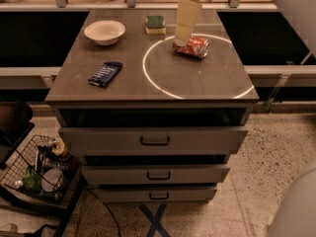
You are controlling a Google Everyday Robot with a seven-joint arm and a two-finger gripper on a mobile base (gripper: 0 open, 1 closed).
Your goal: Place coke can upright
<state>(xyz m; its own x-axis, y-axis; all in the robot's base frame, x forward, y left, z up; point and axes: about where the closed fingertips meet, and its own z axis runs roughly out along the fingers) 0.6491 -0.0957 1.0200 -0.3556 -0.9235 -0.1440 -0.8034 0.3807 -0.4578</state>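
My gripper needs to next close on the end of the coke can (183, 47) that is closest to the green and yellow sponge.
The coke can (194, 47) is a dented red can lying on its side on the cabinet top, inside the far part of the white circle (148, 75). My gripper (180, 42) comes down from the top edge on a cream-coloured arm (187, 13). Its tip shows in front of the can's left, far end, but is still well clear of it, higher up. It does not hold the can.
A white bowl (104, 31) stands at the back left and a green and yellow sponge (155, 24) at the back middle. A dark blue snack packet (104, 73) lies at the left front. The cabinet top (197, 83) has drawers below. A wire basket (37, 169) stands on the floor at the left.
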